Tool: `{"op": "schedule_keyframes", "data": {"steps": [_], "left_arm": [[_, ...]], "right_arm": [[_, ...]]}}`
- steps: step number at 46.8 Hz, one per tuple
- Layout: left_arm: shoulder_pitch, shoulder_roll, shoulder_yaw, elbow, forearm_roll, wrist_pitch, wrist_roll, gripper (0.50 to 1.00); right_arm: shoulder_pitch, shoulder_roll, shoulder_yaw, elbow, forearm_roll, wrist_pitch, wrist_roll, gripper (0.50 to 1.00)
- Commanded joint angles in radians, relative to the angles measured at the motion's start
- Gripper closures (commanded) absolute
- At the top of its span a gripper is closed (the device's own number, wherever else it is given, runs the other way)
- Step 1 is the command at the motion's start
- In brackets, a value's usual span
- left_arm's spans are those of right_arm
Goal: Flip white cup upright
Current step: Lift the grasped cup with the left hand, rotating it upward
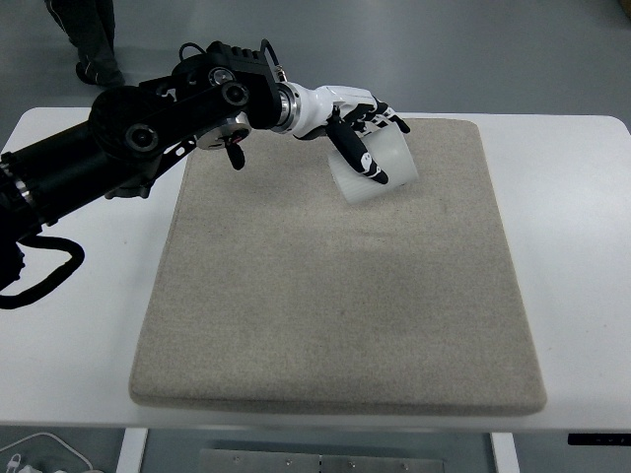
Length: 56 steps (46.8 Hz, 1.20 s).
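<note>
Next, I let go of the white cup with my left gripper on the grey mat's bare part just nearer than my wrist [306, 218]. The cup is now at the mat's far middle.
The white cup [380, 169] is tilted at the far middle of the grey mat [335, 286], lifted or leaning off it. My left hand [360, 128] reaches in from the upper left and is shut on the cup, thumb down its near side and fingers over its top. The cup's rim and base are partly hidden by the fingers. My right arm does not show.
The mat lies on a white table [572, 246]. A person's legs [89, 39] stand beyond the table's far left corner. A white cable [44, 453] lies below the table's near left edge.
</note>
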State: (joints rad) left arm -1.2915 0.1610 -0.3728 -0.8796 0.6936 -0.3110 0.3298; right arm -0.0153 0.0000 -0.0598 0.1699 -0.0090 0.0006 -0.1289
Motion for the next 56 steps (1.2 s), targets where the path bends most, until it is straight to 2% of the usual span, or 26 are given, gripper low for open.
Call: {"op": "schedule_keyframes", "data": {"steps": [1,11,20,38,49,56], "left_arm": [[0.029,0.014,-0.037,0.001,-0.026,0.001,-0.024,0.872],[0.156,0.017,-0.192,0.002,-0.034,0.001,-0.107,0.868],[0.251,0.017,-0.268,0.008,-0.032,0.001,-0.238,0.870],[0.314,0.006,-0.281,0.155,-0.049,-0.002,-0.570,0.849],[0.337,-0.024,-0.262,0.301,-0.045,-0.002,-0.814,0.847],[0.362,-0.046,-0.242,0.357,-0.032,-0.007,-0.941,0.847]], "right_arm": [[0.000,0.000,0.000,-0.001,0.000,-0.001,0.000,0.570],[0.000,0.000,0.000,-0.001,0.000,-0.001,-0.002,0.570],[0.000,0.000,0.000,-0.001,0.000,-0.001,-0.002,0.570],[0.000,0.000,0.002,-0.003,0.001,-0.008,-0.002,0.570],[0.000,0.000,0.002,-0.003,0.001,-0.008,-0.002,0.570],[0.000,0.000,0.002,-0.003,0.000,-0.010,-0.002,0.570]]}}
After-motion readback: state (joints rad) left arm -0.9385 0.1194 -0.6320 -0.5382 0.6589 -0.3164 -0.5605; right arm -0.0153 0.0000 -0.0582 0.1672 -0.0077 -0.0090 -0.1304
